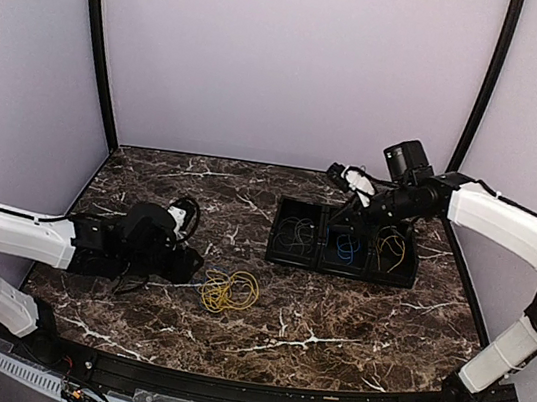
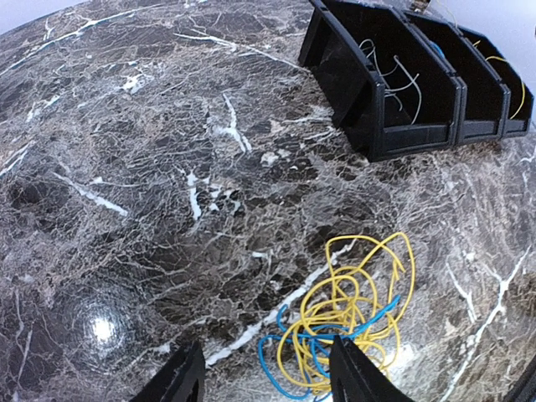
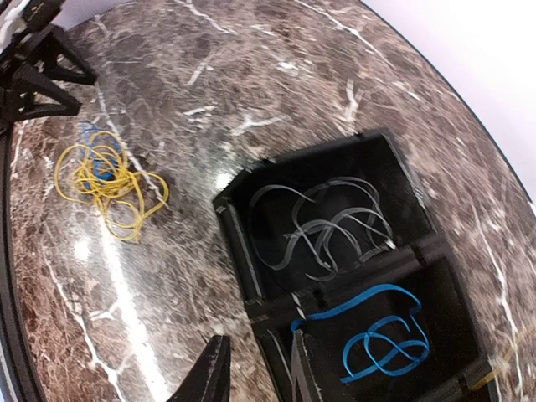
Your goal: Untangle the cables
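Note:
My right gripper needs to next go to the yellow cable's outer loop [image 1: 254, 282] [image 3: 146, 215], on the side of the tangle nearest the black bin, and close there.
A tangle of yellow and blue cables [image 1: 228, 291] [image 2: 347, 322] [image 3: 105, 176] lies loose on the marble table. My left gripper [image 1: 193, 263] [image 2: 266, 373] hovers low at its left edge, open, with its right finger [image 2: 356, 373] over the tangle and nothing held. A black three-part bin [image 1: 276, 233] [image 3: 239, 251] holds pale grey cables [image 3: 331, 226] [image 2: 389, 75] on the left, a blue cable [image 3: 381, 343] [image 1: 347, 245] in the middle and a yellow one [image 1: 391, 245] on the right. My right gripper [image 1: 338, 174] [image 3: 255, 368] hangs above the bin's near wall, open and empty; the blue cable's end drapes over the divider beside its right finger.
The bin stands at the back right of the dark marble table [image 1: 249, 198]. Purple walls with black corner posts [image 1: 101, 35] close in the back and sides. A black rail [image 1: 219, 396] runs along the near edge.

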Tool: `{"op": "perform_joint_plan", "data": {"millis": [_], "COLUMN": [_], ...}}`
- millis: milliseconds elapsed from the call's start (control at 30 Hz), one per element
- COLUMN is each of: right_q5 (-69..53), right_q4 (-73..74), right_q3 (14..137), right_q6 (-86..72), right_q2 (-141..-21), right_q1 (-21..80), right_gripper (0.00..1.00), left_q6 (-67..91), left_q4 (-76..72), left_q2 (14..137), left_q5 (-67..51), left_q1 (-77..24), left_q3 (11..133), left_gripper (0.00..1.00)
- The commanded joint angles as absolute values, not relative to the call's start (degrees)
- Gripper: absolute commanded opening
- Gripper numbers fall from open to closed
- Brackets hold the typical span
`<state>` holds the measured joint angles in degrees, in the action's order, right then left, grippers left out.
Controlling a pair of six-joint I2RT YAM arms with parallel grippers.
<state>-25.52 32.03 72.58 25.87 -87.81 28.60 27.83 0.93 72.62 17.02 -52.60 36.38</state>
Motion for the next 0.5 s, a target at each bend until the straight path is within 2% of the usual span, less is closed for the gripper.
{"op": "perform_joint_plan", "data": {"millis": [0,267,467], "right_q5": [-28.3,-25.1,-21.0], "right_q4": [29.3,29.7,31.9], "right_q3": [74.4,84.4,94.7], "right_q6": [28.5,27.7,26.3], "right_q2": [-92.7,-110.5,-120.9], "right_q1": [37.3,49.6,51.3], "right_gripper": [0.31,0.41,0.43], "left_q6": [33.5,35.8,35.2], "left_q4": [0.3,-2.6,-0.4], "left_q2": [68.7,62.0,59.4], "left_q5": [14.7,13.5,13.2], "left_q1": [-52.3,-52.2,-52.1], "left_q3": [35.3,32.4,32.7], "left_gripper": [0.54,0.54,0.54]}}
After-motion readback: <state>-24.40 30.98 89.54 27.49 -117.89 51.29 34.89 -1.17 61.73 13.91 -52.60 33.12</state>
